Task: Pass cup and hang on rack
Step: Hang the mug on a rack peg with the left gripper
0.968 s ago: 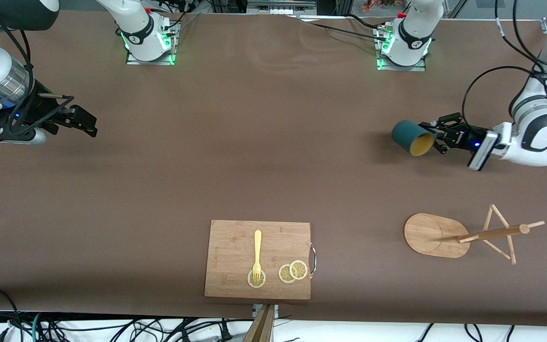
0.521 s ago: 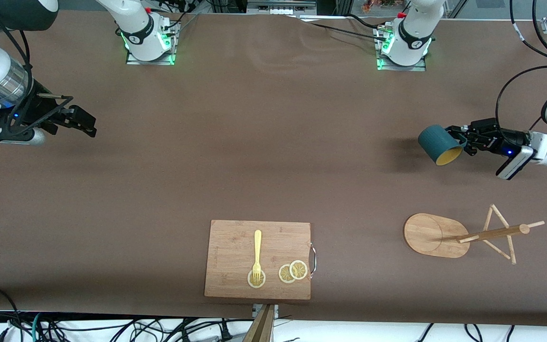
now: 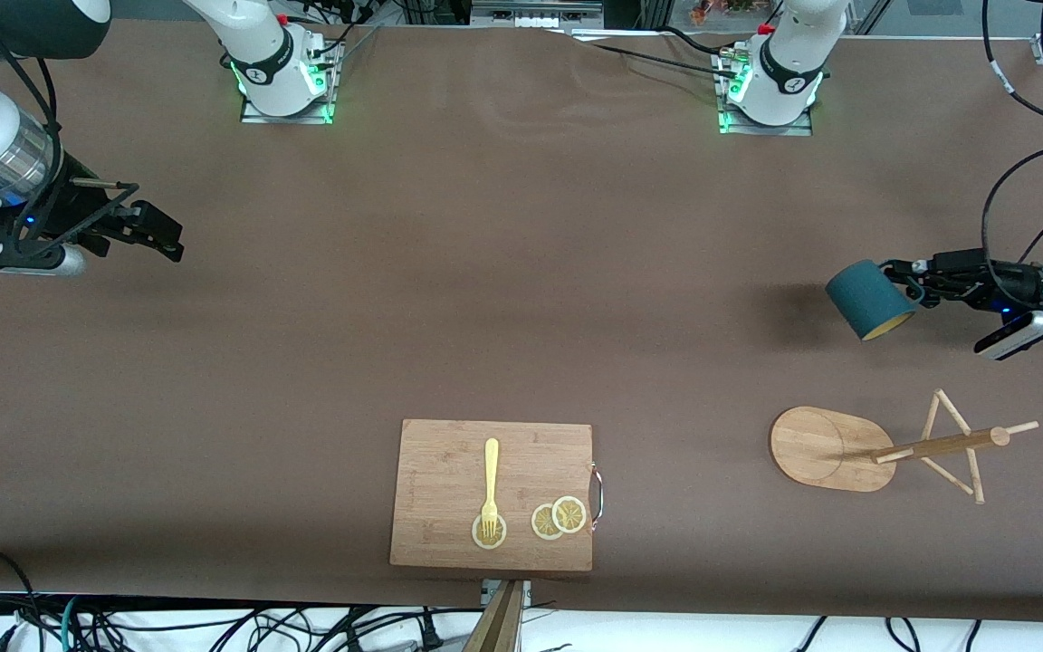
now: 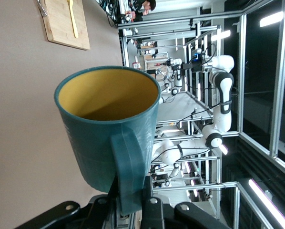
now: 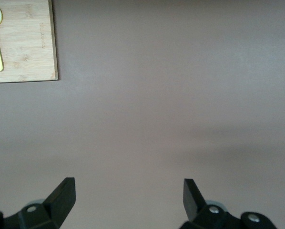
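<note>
Next, my left gripper lets go of the dark teal cup on the wooden rack's upper peg pointing point(image 3: 927, 407) toward the back edge.
The dark teal cup point(image 3: 869, 298) with a mustard-yellow inside hangs in the air at the left arm's end of the table, tilted with its mouth turned down toward the front camera. My left gripper point(image 3: 913, 279) is shut on its loop handle point(image 4: 129, 164); the cup point(image 4: 109, 124) fills the left wrist view. The wooden rack point(image 3: 902, 445) stands on its oval base, nearer the front camera than the spot under the cup, pegs bare. My right gripper point(image 3: 164, 237) is open and empty above the table at the right arm's end, waiting; its fingertips point(image 5: 61, 195) frame bare table.
A bamboo cutting board point(image 3: 449, 525) with a yellow fork point(image 3: 490, 484) and lemon slices point(image 3: 559, 517) lies near the front edge, midway along the table. It shows in a corner of the right wrist view point(image 5: 28, 52). Both arm bases stand along the back edge.
My left gripper has carried the cup toward the left arm's end of the table and closer to the rack, tilting its mouth further down. The right arm has not moved.
</note>
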